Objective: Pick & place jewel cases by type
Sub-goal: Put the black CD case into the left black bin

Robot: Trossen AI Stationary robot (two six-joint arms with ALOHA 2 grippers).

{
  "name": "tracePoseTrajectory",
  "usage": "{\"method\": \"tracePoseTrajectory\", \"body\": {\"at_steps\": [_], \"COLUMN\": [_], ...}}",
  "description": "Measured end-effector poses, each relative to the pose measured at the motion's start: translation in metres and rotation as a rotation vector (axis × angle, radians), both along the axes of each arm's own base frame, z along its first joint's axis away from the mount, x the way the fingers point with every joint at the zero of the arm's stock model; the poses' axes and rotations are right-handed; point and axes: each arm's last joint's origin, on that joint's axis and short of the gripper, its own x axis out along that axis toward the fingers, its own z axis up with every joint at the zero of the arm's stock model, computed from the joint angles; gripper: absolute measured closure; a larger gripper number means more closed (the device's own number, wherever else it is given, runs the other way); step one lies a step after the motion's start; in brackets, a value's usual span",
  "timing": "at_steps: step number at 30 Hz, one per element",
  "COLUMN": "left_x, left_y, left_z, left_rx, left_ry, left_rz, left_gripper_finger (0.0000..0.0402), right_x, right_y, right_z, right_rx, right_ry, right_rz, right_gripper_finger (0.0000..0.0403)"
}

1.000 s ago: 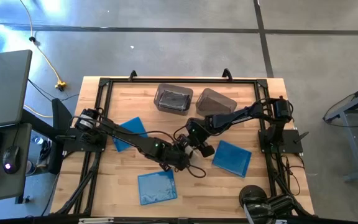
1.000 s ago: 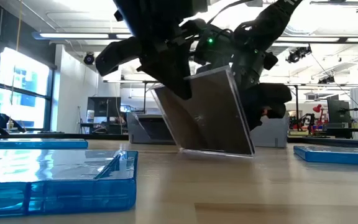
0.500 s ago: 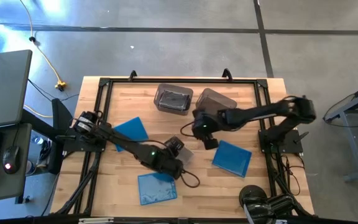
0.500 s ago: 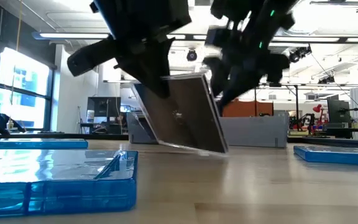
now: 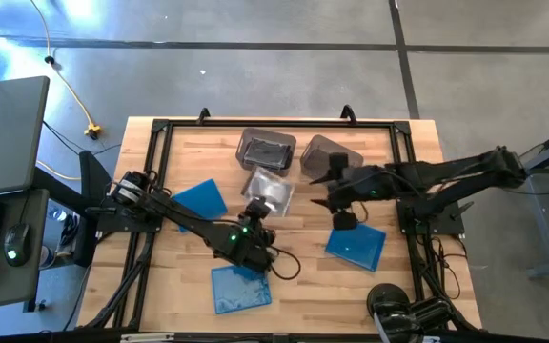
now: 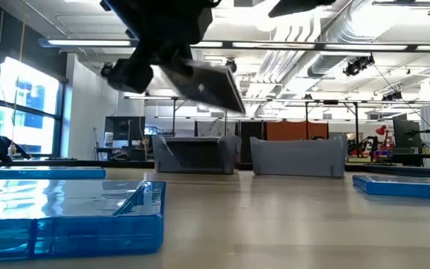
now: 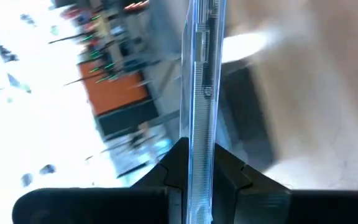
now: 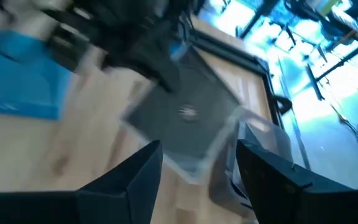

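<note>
My left gripper will let go of the silvery-grey jewel case on top of the dark case in its grey bin (image 5: 270, 156).
My left gripper (image 5: 259, 207) is shut on a silvery-grey jewel case (image 5: 268, 190), which hangs in the air just short of the two grey bins. The left bin (image 5: 266, 151) has a dark case lying in it. The right bin (image 5: 330, 152) stands beside it. Three blue jewel cases lie flat on the table: one at the left (image 5: 201, 200), one near the front edge (image 5: 241, 286), one at the right (image 5: 355, 241). My right gripper (image 5: 325, 187) hovers open, right of the held case and touching nothing. My left gripper pinches the grey case at its near edge (image 7: 197, 163), one finger (image 7: 174, 167) on each flat face. The fingers reach in from the table's near side, almost level. The case (image 6: 209, 82) juts out past them toward the bins, slightly tilted and well clear of the table.
A black frame (image 5: 160, 129) runs around the wooden tabletop. Bare wood (image 5: 303, 276) lies between the front and right blue cases. The right wrist view shows the held case (image 8: 188, 118) in front of my open right gripper (image 8: 201, 177).
My left gripper has lifted the grey case off the table and tipped it from standing on its lower edge to nearly flat, swinging it toward the far edge and the bins. My right gripper has drawn away from the case, rising and going toward the table's right edge.
</note>
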Motion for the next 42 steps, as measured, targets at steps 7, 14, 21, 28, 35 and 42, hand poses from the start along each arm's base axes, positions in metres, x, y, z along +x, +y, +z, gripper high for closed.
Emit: {"method": "tracePoseTrajectory", "body": {"at_steps": [7,14,21,28,35,42], "left_x": [0.007,0.016,0.021,0.033,0.042,0.041], "left_y": [0.039,0.110,0.158,0.164,0.158,0.154], "left_z": [0.000,-0.005,-0.008,-0.005,-0.004,-0.006], "left_rx": [-0.014,-0.197,-0.389,-0.448,-0.514,-0.524], "left_ry": [-0.041,-0.058,-0.077,-0.090,-0.077,-0.037], "left_rz": [0.140,0.357,0.453,0.362,0.247,0.226], "left_gripper_finger": [0.0367,0.0367,0.0366,0.0366,0.0366,0.0366], "right_x": [-0.009,-0.007,-0.002,-0.002,-0.002,-0.002], "right_y": [0.020,0.031,0.032,0.030,0.030,0.030], "right_z": [0.006,0.001,-0.005,-0.005,-0.005,-0.006], "right_rx": [-0.009,-0.032,-0.042,-0.042,-0.041,-0.040], "right_ry": [-0.030,-0.014,0.018,0.019,0.019,0.019], "right_rz": [0.047,0.055,0.057,0.052,0.051,0.051], "right_gripper_finger": [0.0199,0.0199,0.0199,0.0199,0.0199,0.0199]}}
